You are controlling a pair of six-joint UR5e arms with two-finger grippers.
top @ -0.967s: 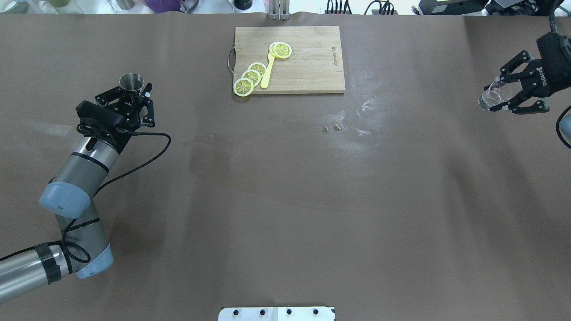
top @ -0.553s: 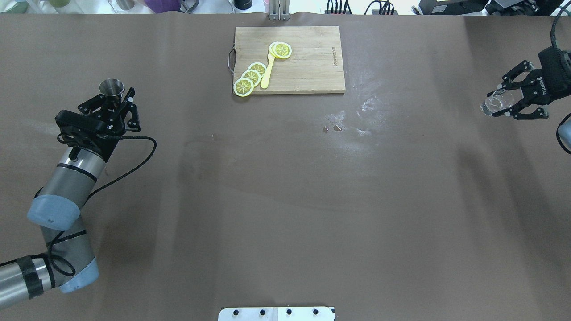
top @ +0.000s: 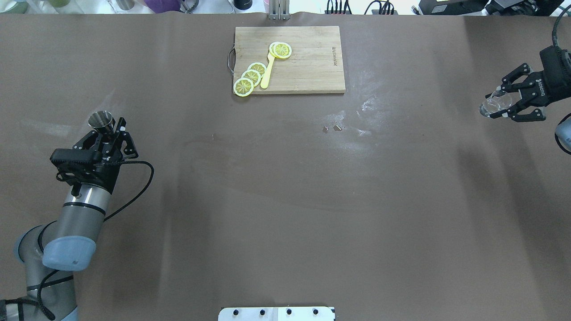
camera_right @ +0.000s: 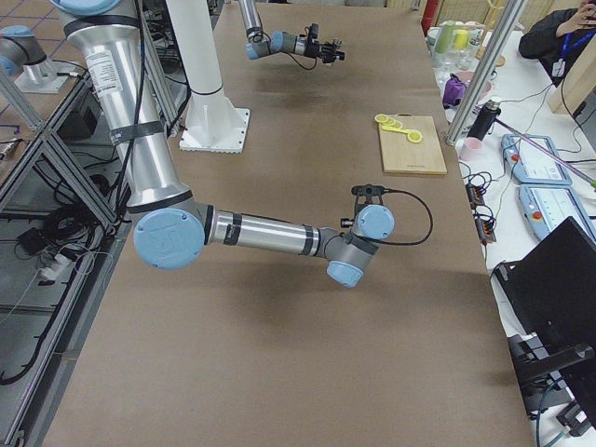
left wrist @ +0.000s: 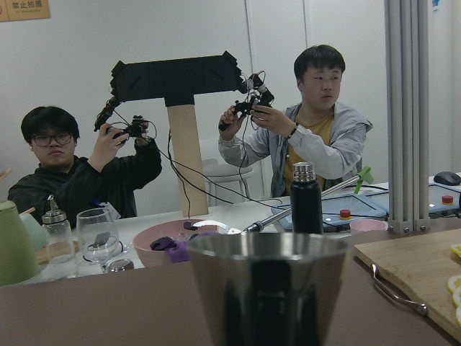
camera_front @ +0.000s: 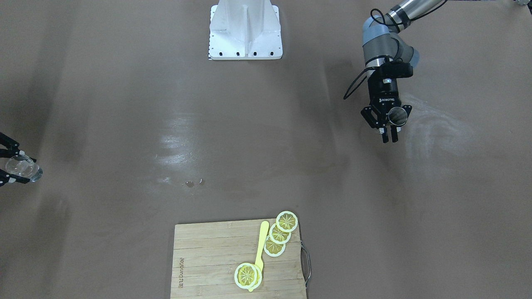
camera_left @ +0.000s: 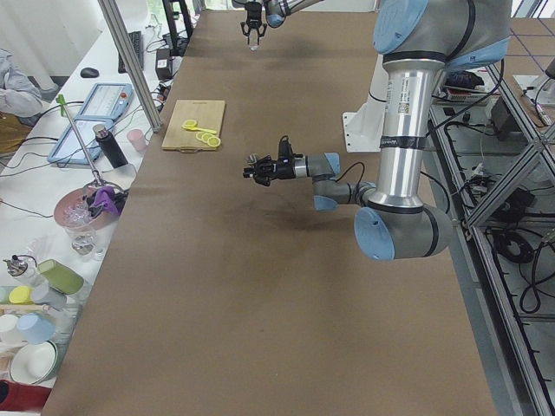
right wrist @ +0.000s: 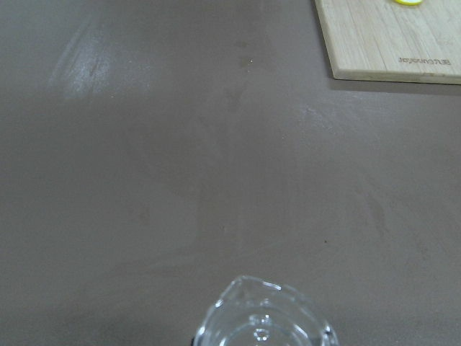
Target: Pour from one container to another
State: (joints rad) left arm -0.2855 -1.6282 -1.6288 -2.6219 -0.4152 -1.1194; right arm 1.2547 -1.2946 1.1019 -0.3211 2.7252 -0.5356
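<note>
My left gripper sets the steel cup down next, on the brown table cover at the pale smear's edge [camera_front: 409,122].
A small steel cup [top: 100,119] stands upright in my left gripper [top: 107,131], which is shut on its lower part above the table's left side. In the front-facing view the cup [camera_front: 398,116] shows its open mouth beside the gripper [camera_front: 389,135]. The cup [left wrist: 266,288] fills the bottom of the left wrist view. A clear glass [top: 490,107] lies tilted in my right gripper [top: 502,101], shut on it at the far right edge. The glass [right wrist: 263,326] shows at the bottom of the right wrist view, and also in the front-facing view [camera_front: 20,167]. What is inside the cup or the glass cannot be seen.
A wooden cutting board [top: 308,67] with lemon slices [top: 250,78] and a yellow spoon [top: 269,71] lies at the far middle. Small specks [top: 332,128] and pale smears mark the brown table cover. The white robot base [top: 276,313] sits at the near edge.
My left arm has drawn back toward the robot and a little left, carrying the steel cup. The right gripper has shifted only slightly with the glass.
</note>
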